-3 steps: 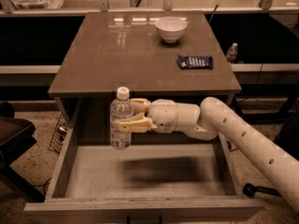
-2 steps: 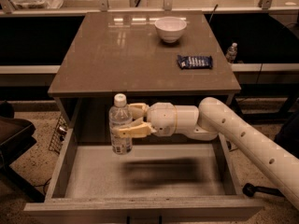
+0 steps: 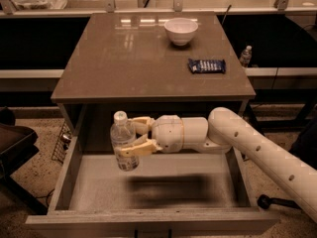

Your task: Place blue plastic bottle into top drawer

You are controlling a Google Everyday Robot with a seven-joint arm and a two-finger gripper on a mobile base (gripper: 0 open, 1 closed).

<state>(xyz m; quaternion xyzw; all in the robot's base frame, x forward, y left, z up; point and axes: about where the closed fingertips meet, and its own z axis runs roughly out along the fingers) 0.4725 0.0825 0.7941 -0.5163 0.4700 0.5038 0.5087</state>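
The plastic bottle, now upright above the open top drawer, will be let go by my gripper on the drawer's pale bottom near the front panel (image 3: 122, 194), toward the dark chair.
The plastic bottle (image 3: 124, 143) is clear with a white cap and stands upright in the air over the left half of the open top drawer (image 3: 148, 185). My gripper (image 3: 134, 138) reaches in from the right and is shut on the bottle's body, one pale finger in front and one behind. The bottle's base hangs a little above the drawer's pale bottom. The white arm (image 3: 247, 148) crosses above the drawer's right side and casts a dark shadow on the drawer floor.
The brown table (image 3: 129, 63) above the drawer carries a white bowl (image 3: 181, 30) and a blue snack wrapper (image 3: 206, 65). A tiny bottle (image 3: 245, 56) stands far off on the right. A dark chair (image 3: 12, 143) is on the left.
The gripper has lowered the bottle slightly toward the drawer floor and shifted it a little to the left. The grip has not changed.
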